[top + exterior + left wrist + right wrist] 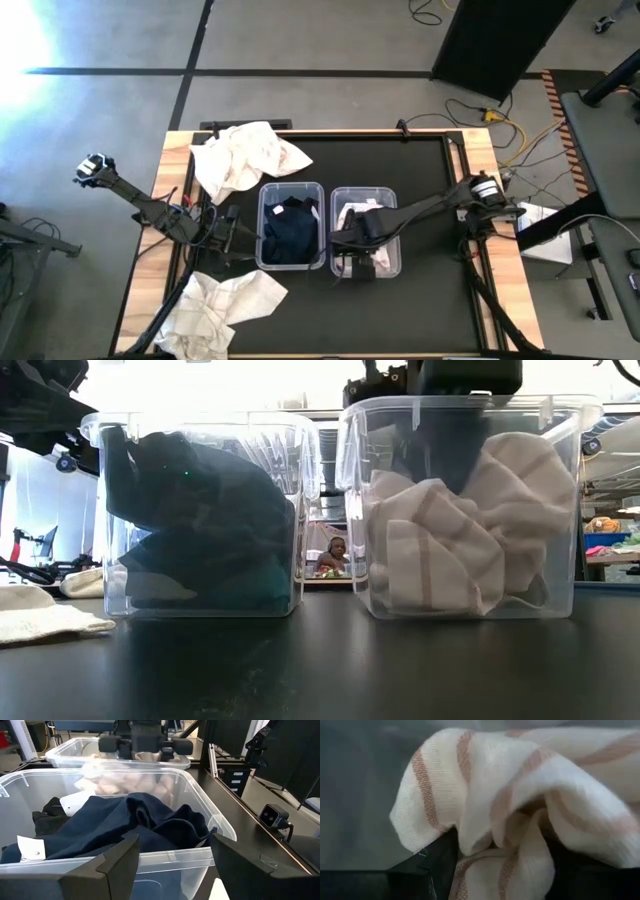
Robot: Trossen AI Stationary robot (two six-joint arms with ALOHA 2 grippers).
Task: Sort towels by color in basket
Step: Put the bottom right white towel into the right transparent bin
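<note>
The near heap of white cloths has a far edge facing the bins. My left gripper goes to that heap next and closes on that far edge (229,290).
Two clear bins stand side by side mid-table. The left bin (263,192) holds navy and black towels (125,820). The right bin (392,195) holds cream towels, among them one with tan stripes (440,545). My right gripper (358,245) reaches down into the right bin, open, its fingers on either side of a fold of the striped towel (520,785). My left gripper (175,865) is open and level just outside the left bin's left wall, touching nothing. Two heaps of white cloths lie on the table, one far left (245,155) and one near left (225,305). My right gripper comes from above into the right bin. A bulging fold of the cream striped towel (470,845) sits between its open fingers and lies against the inner side of one finger (440,857). The towel rests in the bin on the other cream cloths.
A small camera (274,815) sits on the black table top at the near edge. Wooden borders frame the table's left side (165,170) and right side (490,170). A cream cloth (45,620) lies on the table left of the bins.
</note>
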